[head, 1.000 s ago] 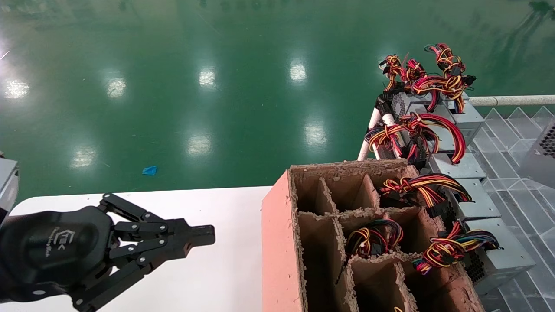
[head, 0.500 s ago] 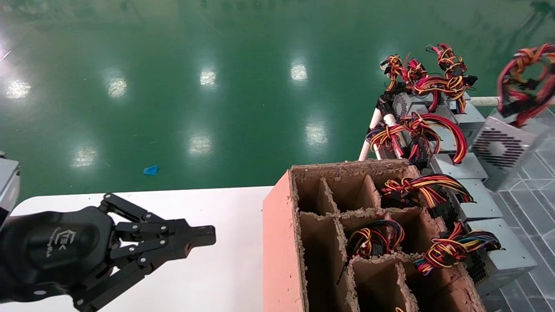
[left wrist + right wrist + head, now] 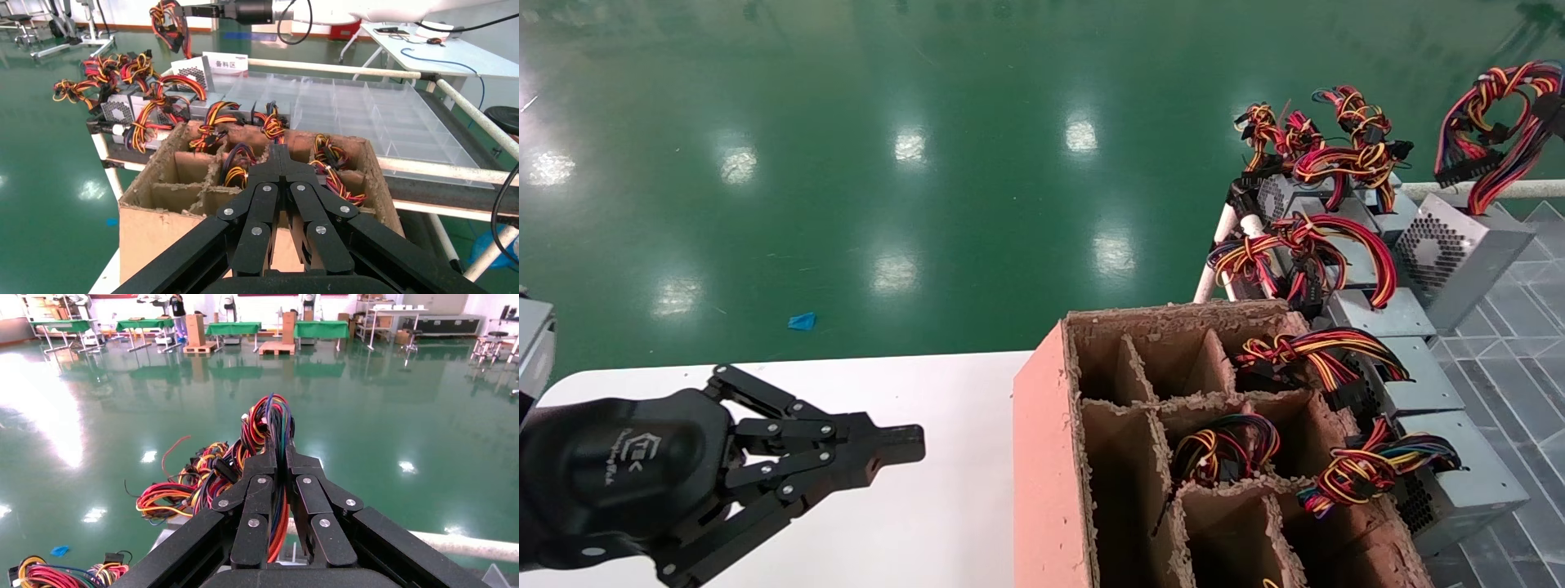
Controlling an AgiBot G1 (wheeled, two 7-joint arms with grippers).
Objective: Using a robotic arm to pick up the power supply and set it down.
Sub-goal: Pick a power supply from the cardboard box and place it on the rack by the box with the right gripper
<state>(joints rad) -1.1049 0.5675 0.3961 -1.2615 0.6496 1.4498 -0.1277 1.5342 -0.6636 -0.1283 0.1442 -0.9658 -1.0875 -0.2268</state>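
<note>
Next, I release the power supply, which hangs tilted above the tray now, from my right gripper on the clear tray (image 3: 1437, 281), beside the grey power supplies near the red wire arch.
The power supply (image 3: 1467, 253), a silver-grey box with a honeycomb vent face, hangs tilted at the far right above the clear tray. Its wire bundle (image 3: 1495, 122) of red, yellow, black, blue and purple strands rises from it. In the right wrist view my right gripper (image 3: 278, 454) is shut on that wire bundle (image 3: 272, 419). The left wrist view shows the right gripper (image 3: 196, 10) far off, with the box (image 3: 193, 70) below it. I cannot tell whether the box touches the tray. My left gripper (image 3: 911, 445) is shut and empty above the white table, pointing at the cardboard box.
A pink cardboard box (image 3: 1050, 457) with divided cells holds several wire bundles. Beside it, other grey power supplies (image 3: 1426, 380) with red-yellow wires line the edge of a clear plastic tray (image 3: 1508, 392). A white table (image 3: 928, 523) lies under the left arm, with green floor beyond.
The power supply came into view from the right edge, swung left and then rose and steadied, its wire bundle lifted above it. The left arm has not moved.
</note>
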